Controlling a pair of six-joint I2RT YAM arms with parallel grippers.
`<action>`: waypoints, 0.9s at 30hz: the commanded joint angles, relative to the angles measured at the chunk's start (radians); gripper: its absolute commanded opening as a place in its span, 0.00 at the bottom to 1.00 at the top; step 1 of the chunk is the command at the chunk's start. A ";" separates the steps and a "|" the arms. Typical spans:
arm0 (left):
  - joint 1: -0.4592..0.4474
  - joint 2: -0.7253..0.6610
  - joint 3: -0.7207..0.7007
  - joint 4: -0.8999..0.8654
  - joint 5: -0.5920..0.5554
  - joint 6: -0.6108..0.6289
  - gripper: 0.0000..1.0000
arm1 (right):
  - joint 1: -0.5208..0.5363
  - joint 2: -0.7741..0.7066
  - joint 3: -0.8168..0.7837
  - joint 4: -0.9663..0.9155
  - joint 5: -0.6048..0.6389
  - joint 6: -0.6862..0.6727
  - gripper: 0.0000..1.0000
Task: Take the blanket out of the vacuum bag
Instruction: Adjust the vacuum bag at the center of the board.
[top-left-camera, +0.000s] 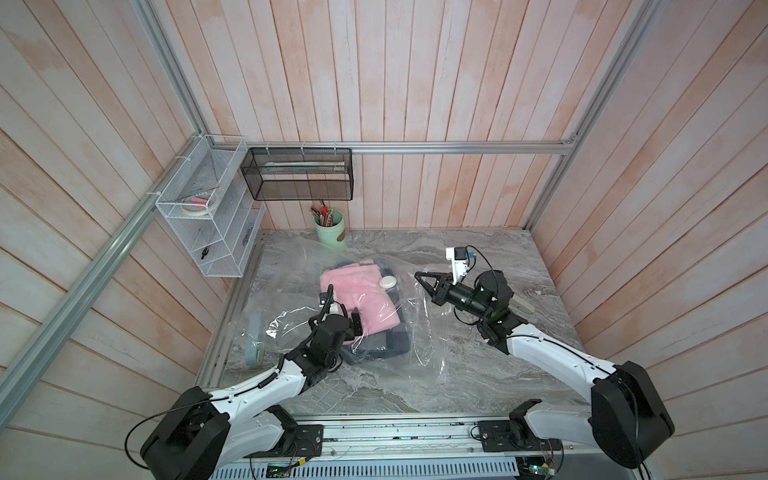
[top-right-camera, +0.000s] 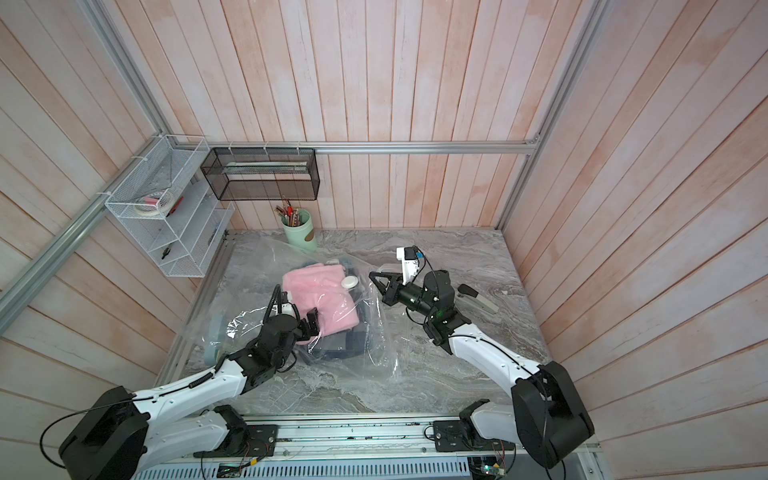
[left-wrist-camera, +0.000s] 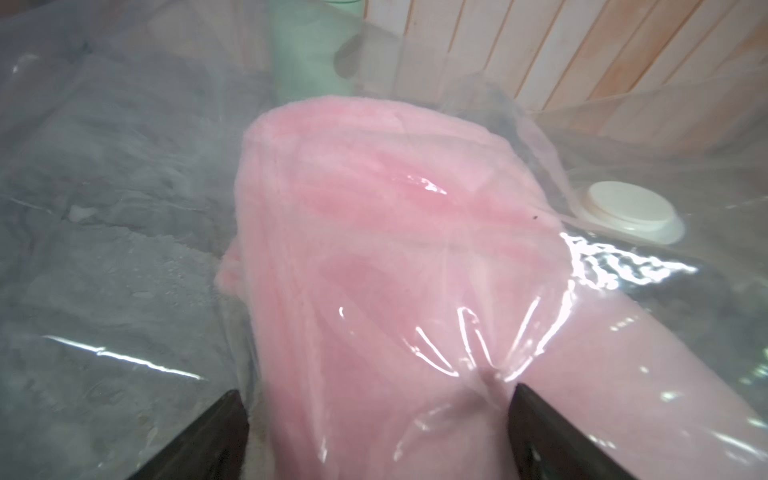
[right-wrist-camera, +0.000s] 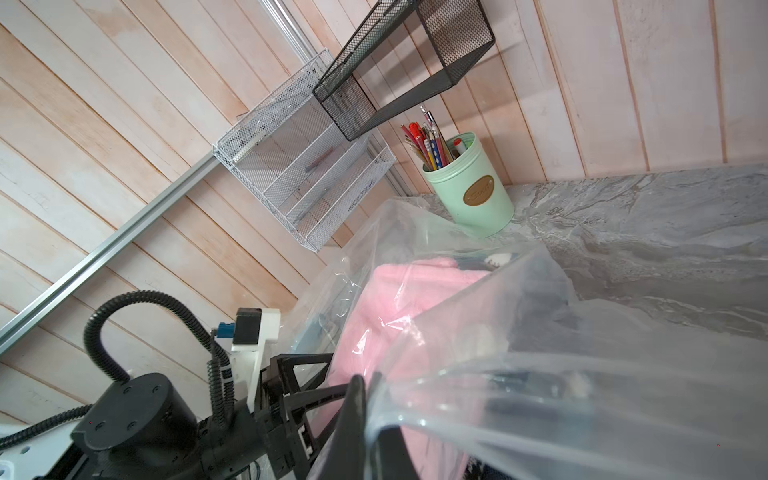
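Next, I close my left gripper on the edge of the vacuum bag (top-left-camera: 432, 318), past the white valve cap, on the side where my right gripper is.
The vacuum bag (top-left-camera: 419, 332) (top-right-camera: 382, 332) lies crumpled in the middle of the marble table, its round white valve cap (top-left-camera: 387, 283) (left-wrist-camera: 627, 208) on top. Inside it a folded pink blanket (top-left-camera: 361, 299) (top-right-camera: 320, 297) (left-wrist-camera: 374, 228) rests on dark grey textiles (top-left-camera: 390, 345). My left gripper (top-left-camera: 355, 326) (left-wrist-camera: 376, 390) is open at the blanket's near end, one finger beside the blanket's left edge and the other over the blanket, and one fingertip presses into the film. My right gripper (top-left-camera: 417, 275) (right-wrist-camera: 368, 380) is shut on the bag's edge (right-wrist-camera: 582, 374), holding it raised beside the blanket.
A green pen cup (top-left-camera: 330, 230) stands at the back, touching the bag. A black mesh shelf (top-left-camera: 297, 174) and a white wire rack (top-left-camera: 208, 216) hang in the back left corner. A grey-handled tool (top-right-camera: 478, 301) lies behind my right arm. A pale roll (top-left-camera: 253, 345) sits at the left edge.
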 joint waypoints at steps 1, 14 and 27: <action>-0.034 -0.068 0.078 -0.035 0.172 0.104 1.00 | -0.005 0.036 -0.040 0.065 0.012 0.008 0.03; -0.178 -0.006 0.375 -0.242 0.284 0.092 0.99 | -0.126 -0.125 -0.057 -0.168 0.090 -0.062 0.63; -0.425 0.419 0.702 -0.318 0.001 0.042 0.99 | -0.437 -0.366 -0.161 -0.495 0.111 -0.124 0.68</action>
